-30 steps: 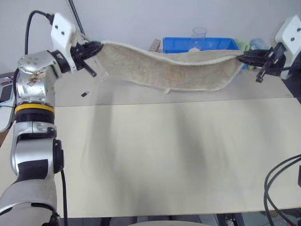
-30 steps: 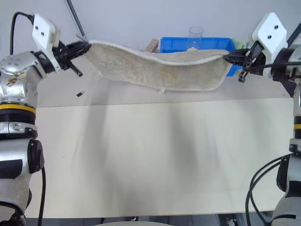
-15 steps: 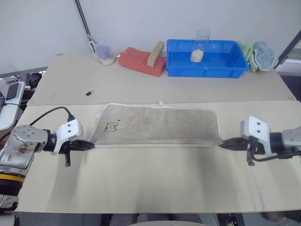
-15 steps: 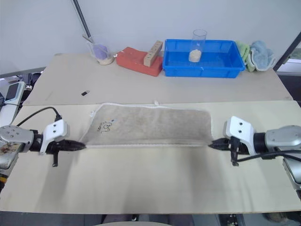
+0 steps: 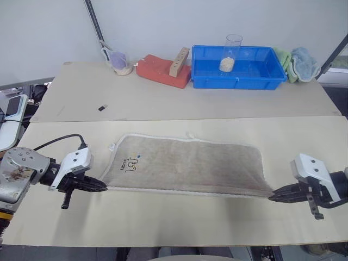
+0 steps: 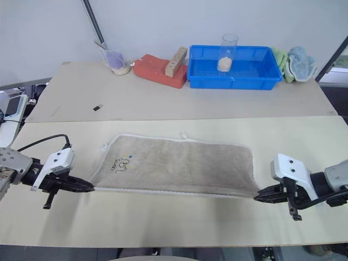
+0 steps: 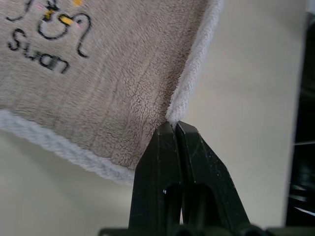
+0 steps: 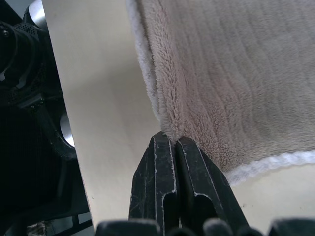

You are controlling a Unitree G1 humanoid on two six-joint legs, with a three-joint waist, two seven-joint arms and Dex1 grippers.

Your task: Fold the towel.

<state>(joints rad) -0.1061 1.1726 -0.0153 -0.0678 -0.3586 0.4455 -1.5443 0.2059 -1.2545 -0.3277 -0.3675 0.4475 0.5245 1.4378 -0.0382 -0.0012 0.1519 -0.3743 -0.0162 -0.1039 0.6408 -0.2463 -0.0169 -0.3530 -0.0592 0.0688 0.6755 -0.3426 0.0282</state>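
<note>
I should release the near corner of the towel from my left gripper on its far corner (image 5: 127,140), just past the dark emblem.
The towel (image 5: 190,166), beige-grey with white edging, lies spread flat on the near table, long side running left to right. A small dark emblem (image 5: 130,162) and a white tag (image 5: 112,146) sit near its left end. My left gripper (image 5: 103,187) is low over the table, shut on the towel's near left corner; the left wrist view shows the black fingertips (image 7: 167,135) pinching the white edge. My right gripper (image 5: 273,198) is shut on the near right corner, with the fingertips (image 8: 165,147) closed on the terry edge.
On the far table stand a blue bin (image 5: 239,81) with a glass beaker (image 5: 231,51), a red brick (image 5: 157,69) under a wooden block (image 5: 179,54), a cup (image 5: 120,62), and green (image 5: 283,57) and light-blue (image 5: 303,60) cloths. A small black part (image 5: 101,107) lies left.
Both grippers came down and back toward me with the towel. It went from hanging stretched in the air to lying flat on the near table, then slid a little nearer.
</note>
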